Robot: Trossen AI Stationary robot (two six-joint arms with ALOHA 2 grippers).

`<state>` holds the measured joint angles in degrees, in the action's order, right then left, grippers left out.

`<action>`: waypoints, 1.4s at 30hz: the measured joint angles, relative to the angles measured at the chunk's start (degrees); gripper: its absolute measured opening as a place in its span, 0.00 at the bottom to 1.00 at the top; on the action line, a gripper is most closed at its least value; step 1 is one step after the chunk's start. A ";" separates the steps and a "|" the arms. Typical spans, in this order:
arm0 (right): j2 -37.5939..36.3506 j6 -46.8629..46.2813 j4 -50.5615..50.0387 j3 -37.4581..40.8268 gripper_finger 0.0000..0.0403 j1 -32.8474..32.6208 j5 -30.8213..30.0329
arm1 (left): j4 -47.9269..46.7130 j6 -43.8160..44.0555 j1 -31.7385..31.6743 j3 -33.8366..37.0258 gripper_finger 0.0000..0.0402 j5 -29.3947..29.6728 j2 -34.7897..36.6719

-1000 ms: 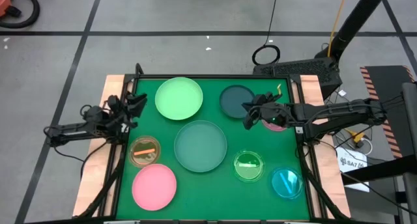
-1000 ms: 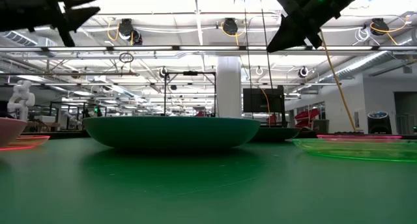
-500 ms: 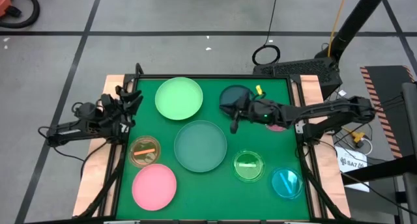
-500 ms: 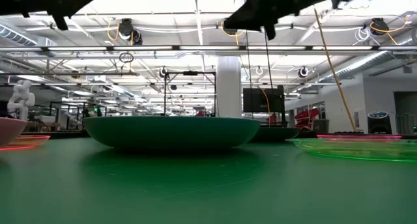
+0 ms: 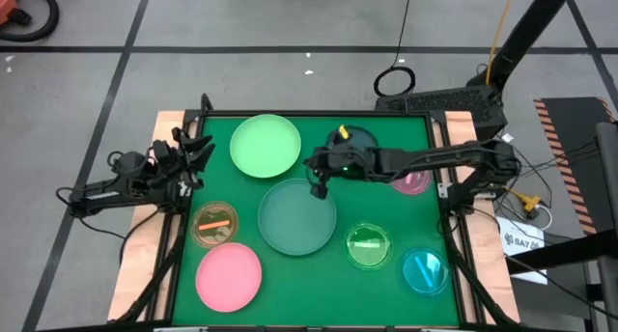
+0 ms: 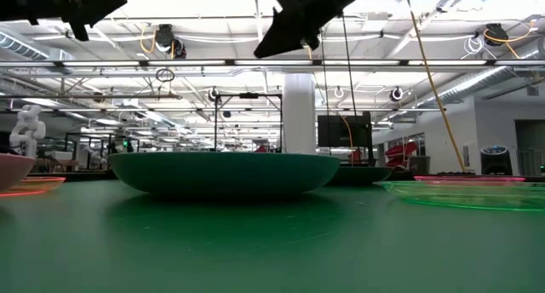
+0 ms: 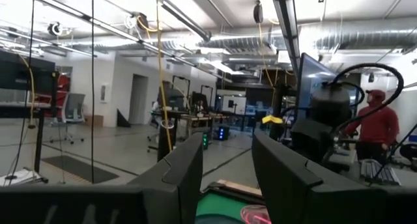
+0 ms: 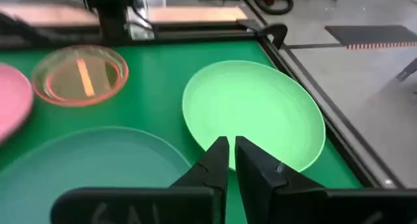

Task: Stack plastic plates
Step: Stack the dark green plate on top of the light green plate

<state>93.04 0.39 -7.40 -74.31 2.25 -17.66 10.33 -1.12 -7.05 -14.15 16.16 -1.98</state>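
Observation:
The grey-teal plate's far rim (image 5: 312, 183), on the side toward the dark teal plate, is next. My right gripper needs to go down to it and close there.
Eight plates lie flat and apart on the green mat: light green (image 5: 265, 146), grey-teal (image 5: 296, 216), pink (image 5: 229, 276), dark teal (image 5: 352, 144) partly under the right arm, magenta (image 5: 412, 182), amber (image 5: 214, 224), green (image 5: 368, 245) and cyan (image 5: 423, 270). My right gripper (image 5: 317, 182) hangs in the air, fingers shut, above the grey-teal plate's far rim (image 8: 85, 165), beside the light green plate (image 8: 260, 113). My left gripper (image 5: 198, 149) is open and raised at the mat's left edge, holding nothing.
A raised black frame (image 5: 319, 113) borders the mat. The right arm stretches from the right edge across the dark teal plate. In the low view the grey-teal plate (image 6: 223, 172) stands in the middle, both grippers high above it. Bare mat lies between the plates.
My right gripper has swept from above the magenta plate near the right edge toward the table's left, passing over the dark teal plate, and now hangs over the gap between the light green and grey-teal plates. My left gripper has risen slightly. No plate has moved.

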 joint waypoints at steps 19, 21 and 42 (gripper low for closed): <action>16.18 5.90 20.45 -3.66 0.06 6.83 8.99 | 0.31 -0.77 0.00 0.00 0.34 0.33 0.01; 17.81 6.27 20.08 -6.10 0.06 6.82 9.36 | 0.26 -1.33 0.00 0.00 0.34 0.41 0.01; 19.71 -2.04 -28.22 -17.42 0.09 7.48 13.67 | -1.63 -1.37 -0.02 0.00 0.34 0.44 0.01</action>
<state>112.75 -1.65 -35.61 -91.73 9.73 -3.99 8.70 -2.49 -7.07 -14.15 16.60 -1.97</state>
